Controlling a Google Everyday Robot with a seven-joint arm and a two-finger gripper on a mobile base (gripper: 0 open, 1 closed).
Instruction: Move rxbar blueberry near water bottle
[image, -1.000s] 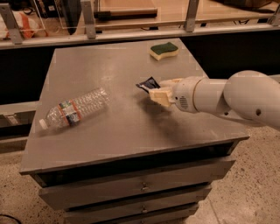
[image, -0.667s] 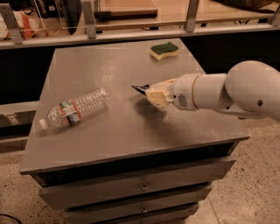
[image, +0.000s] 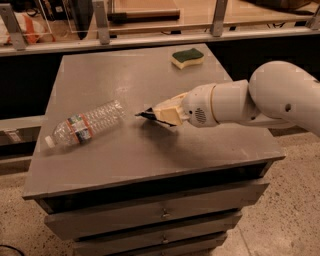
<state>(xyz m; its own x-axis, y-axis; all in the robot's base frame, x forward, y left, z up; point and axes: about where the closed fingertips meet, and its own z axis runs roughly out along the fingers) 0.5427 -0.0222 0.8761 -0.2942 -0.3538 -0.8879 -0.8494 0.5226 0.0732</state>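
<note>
My gripper will release the rxbar blueberry on the grey cabinet top (image: 131, 130), in front of the base of the water bottle.
The water bottle (image: 87, 125) lies on its side at the left of the grey cabinet top (image: 130, 150), white cap toward the front left. My gripper (image: 161, 114) reaches in from the right on a white arm and is shut on the rxbar blueberry (image: 147, 115). Only the bar's dark end pokes out left of the cream fingers (image: 167, 111). The bar hangs just above the surface, a short way right of the bottle's base.
A green-and-yellow sponge (image: 187, 57) lies at the back right of the top. A railing and a lower ledge run behind the cabinet. Drawers sit below the front edge (image: 150, 185).
My gripper has carried the bar leftward across the top, from right of centre to close by the bottle's base. The bottle and sponge have not moved.
</note>
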